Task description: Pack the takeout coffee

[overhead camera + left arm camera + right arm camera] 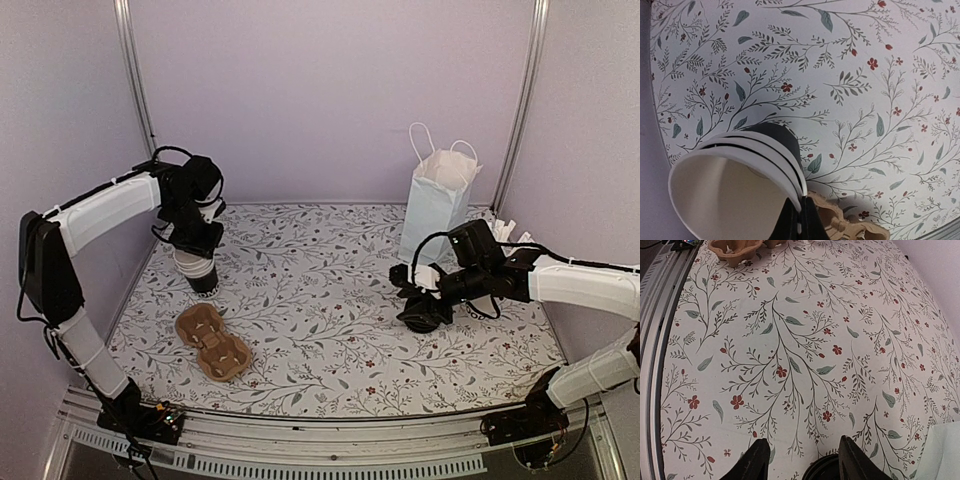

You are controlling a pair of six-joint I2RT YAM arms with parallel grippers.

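Note:
I need to release the nested cups, as my left gripper tilts them together as one stack, then take only the top cup's rim (747, 159) and pull that cup out.
The black paper cup (203, 272), white inside, hangs tilted at the left of the table. In the left wrist view (730, 195) it shows three nested white rims. My left gripper (197, 243) is shut on its rim, one finger (790, 225) inside and one outside. I cannot tell whether the cup's base touches the table. The round black lid (827, 471) lies on the table at the right. My right gripper (415, 305) is open just above it, and in the right wrist view (805, 462) its right finger is over the lid, the left one beside it.
The pale-blue paper bag (437, 205) stands open at the back right, close behind my right gripper; its corner shows in the right wrist view (942, 455). The brown cardboard cup carrier (212, 343) lies front left, near the cup. Small white items (505, 228) lie by the right wall.

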